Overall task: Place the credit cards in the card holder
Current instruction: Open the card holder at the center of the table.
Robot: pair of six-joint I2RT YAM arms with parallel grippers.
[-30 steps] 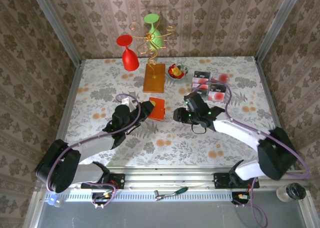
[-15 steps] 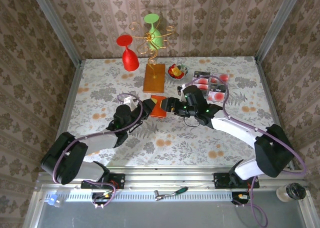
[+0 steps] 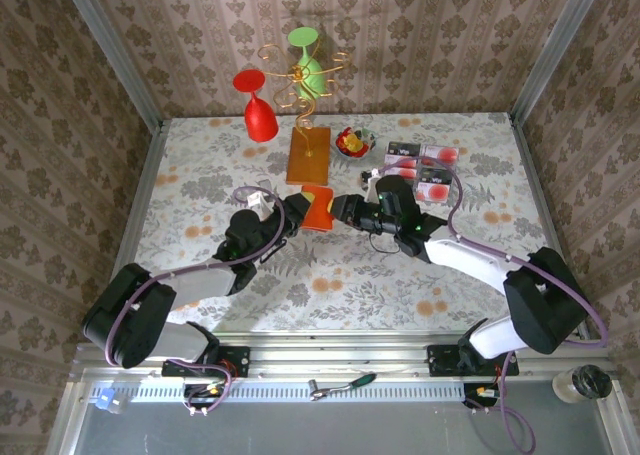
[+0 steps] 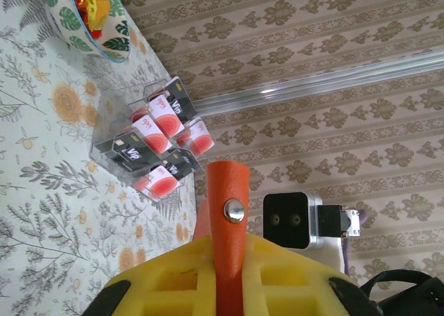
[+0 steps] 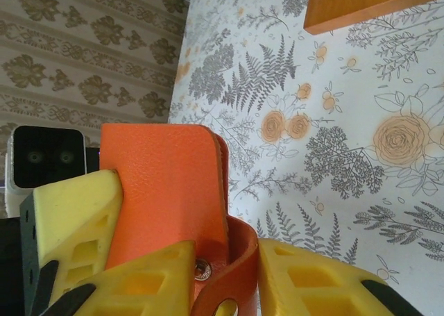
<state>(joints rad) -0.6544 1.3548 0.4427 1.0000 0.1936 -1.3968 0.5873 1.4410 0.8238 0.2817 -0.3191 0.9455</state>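
Note:
I see the snap strap bending in my right gripper and the card holder shut, so next I open that gripper, take the strap straight (image 5: 237, 278), then spread the covers.
The orange-red card holder (image 3: 318, 211) hangs just above the table's middle, held between both arms. My left gripper (image 3: 304, 214) is shut on it; in the left wrist view the snap strap of the card holder (image 4: 229, 219) stands up between the yellow fingers of the left gripper (image 4: 225, 264). My right gripper (image 3: 341, 209) meets it from the right. In the right wrist view the right gripper (image 5: 225, 278) pinches the bent snap flap of the card holder (image 5: 166, 184). The credit cards (image 3: 421, 165), dark and pinkish-white, lie in a clear tray at the back right, with the credit cards (image 4: 156, 141) beyond the strap.
An orange-brown block (image 3: 308, 155) with a gold wire stand carries a red glass (image 3: 258, 113) and a green glass (image 3: 308, 63) behind the holder. A small bowl (image 3: 353, 141) of red and yellow pieces sits between block and cards. The block's corner (image 5: 368, 3) shows ahead.
My right gripper moved left to the card holder and began to close around its flap. The left gripper carried the holder slightly away from me and stayed shut on it.

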